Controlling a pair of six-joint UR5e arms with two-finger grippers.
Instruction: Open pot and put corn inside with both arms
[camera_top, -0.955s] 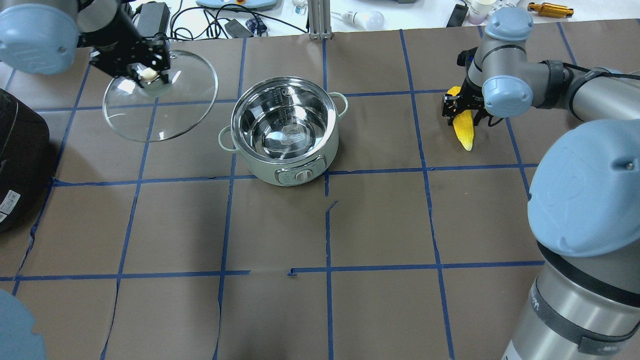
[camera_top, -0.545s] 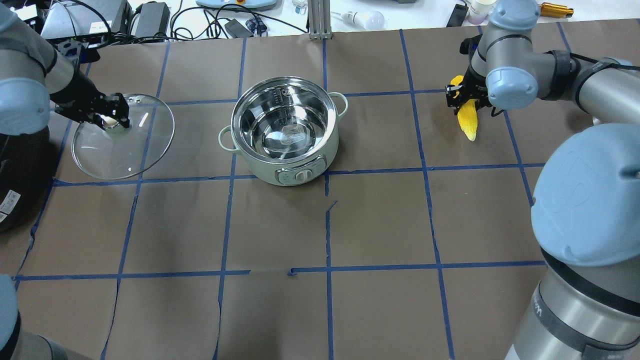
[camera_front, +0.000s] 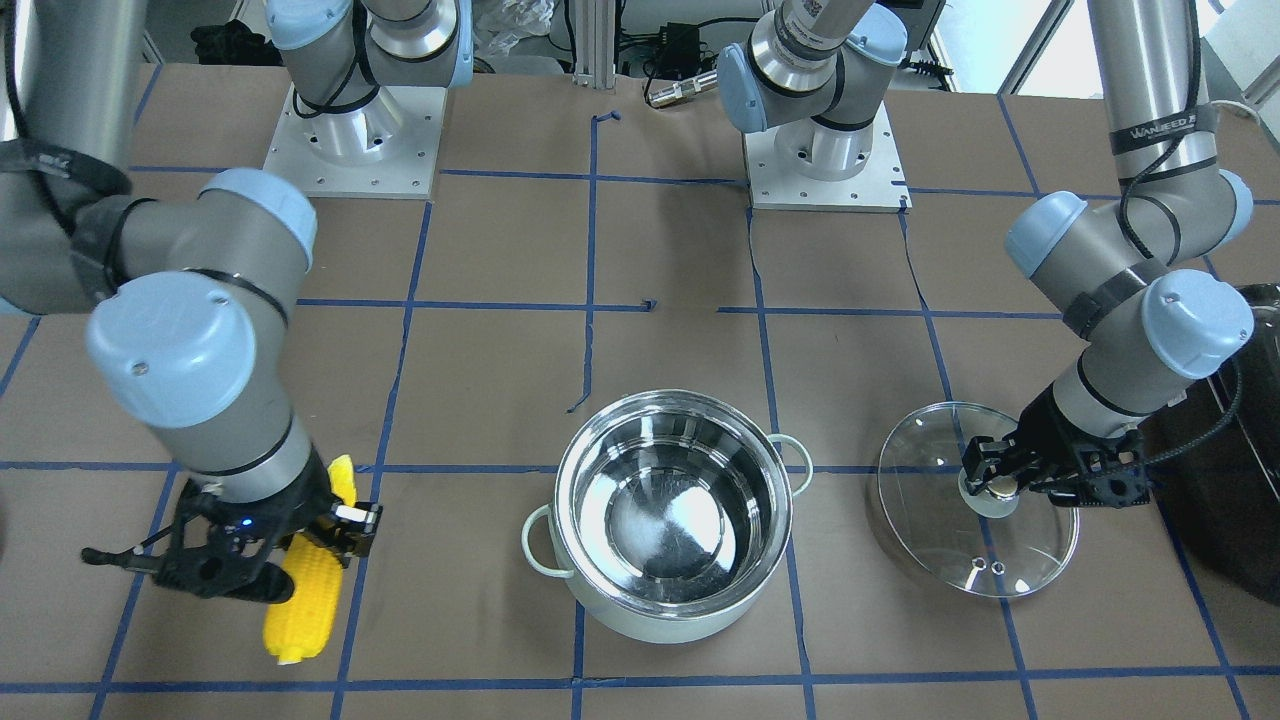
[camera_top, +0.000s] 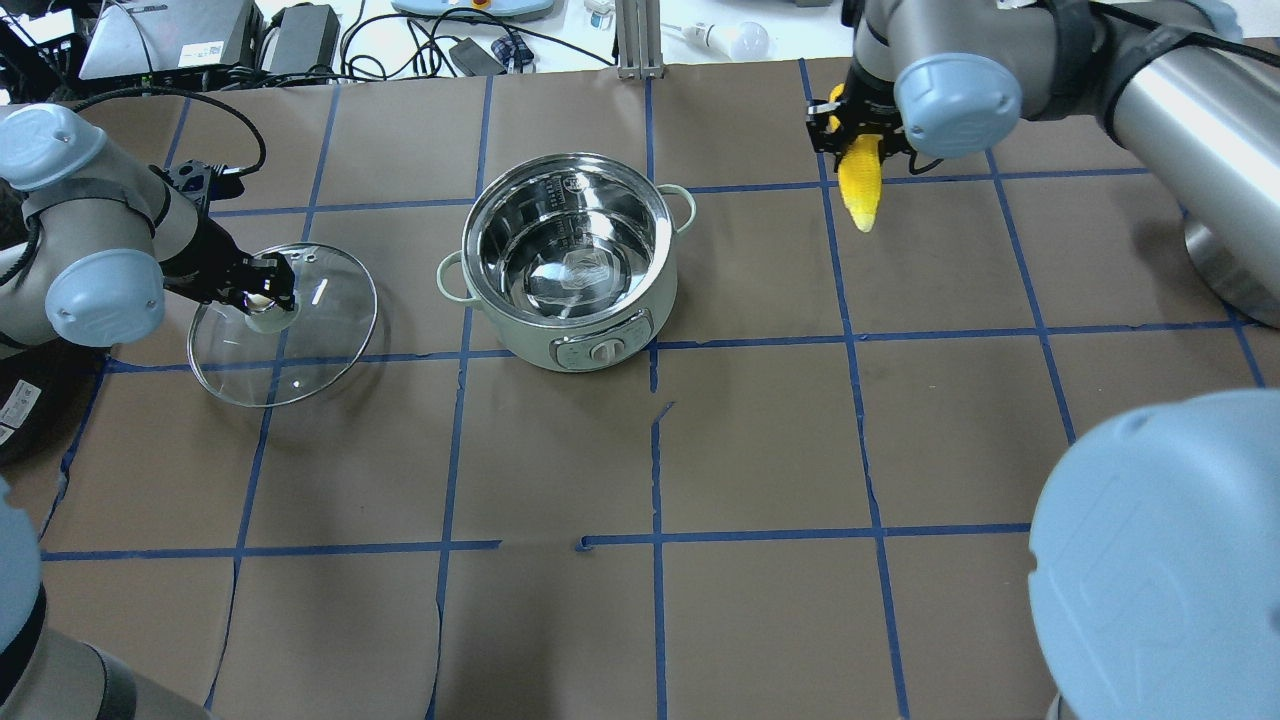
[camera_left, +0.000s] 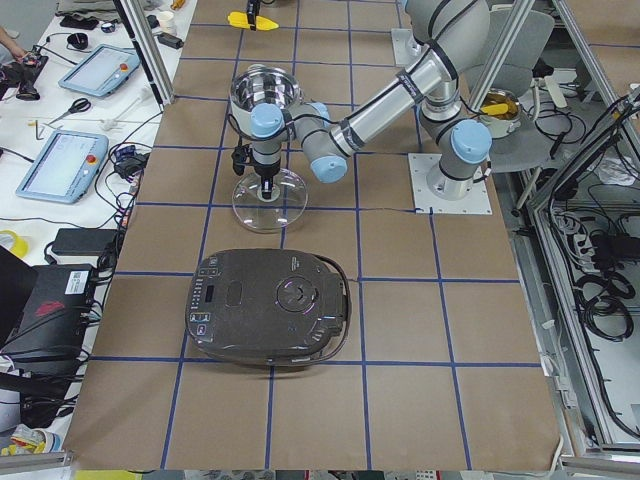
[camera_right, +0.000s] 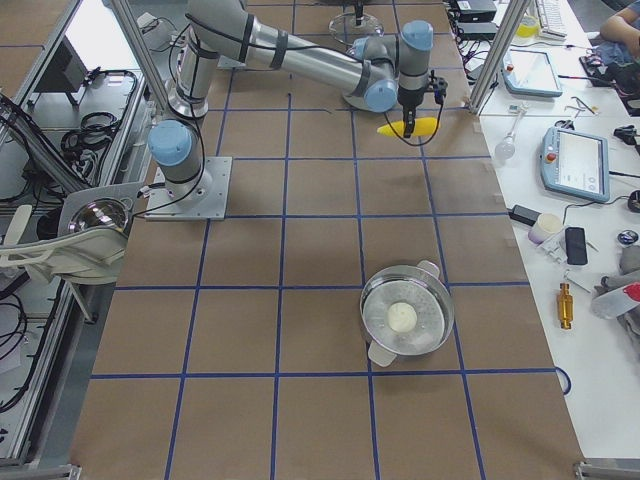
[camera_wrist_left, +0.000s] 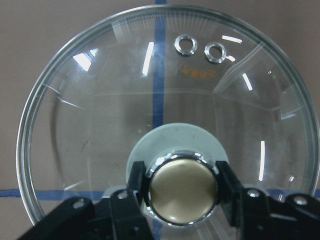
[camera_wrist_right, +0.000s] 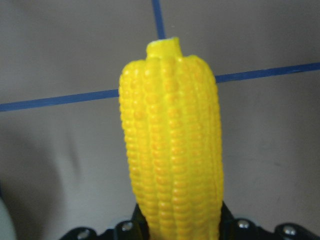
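Observation:
My right gripper should release the yellow corn on the steel bottom of the open mint-green pot (camera_front: 651, 522).
The mint-green pot (camera_top: 530, 345) stands open at the table's middle, its steel inside empty; it also shows in the front view (camera_front: 670, 620). My left gripper (camera_top: 262, 290) is shut on the brass knob (camera_wrist_left: 182, 190) of the glass lid (camera_top: 320, 350). It holds the lid low over the table to the pot's left; I cannot tell whether the lid touches the table. My right gripper (camera_top: 860, 135) is shut on the yellow corn (camera_top: 862, 185). It holds the corn above the table to the pot's right, and the corn's free end points away from the gripper (camera_wrist_right: 172, 150).
A black appliance (camera_top: 20, 400) sits at the table's left edge, close to the lid and the left arm. Cables and small items (camera_top: 420, 40) lie beyond the far edge, with a metal post (camera_top: 630, 40) behind the pot. Blue tape lines grid the brown table.
My left gripper has carried the lid nearer and lower, to beside the pot. My right gripper has moved the corn left towards the pot's side and farther back.

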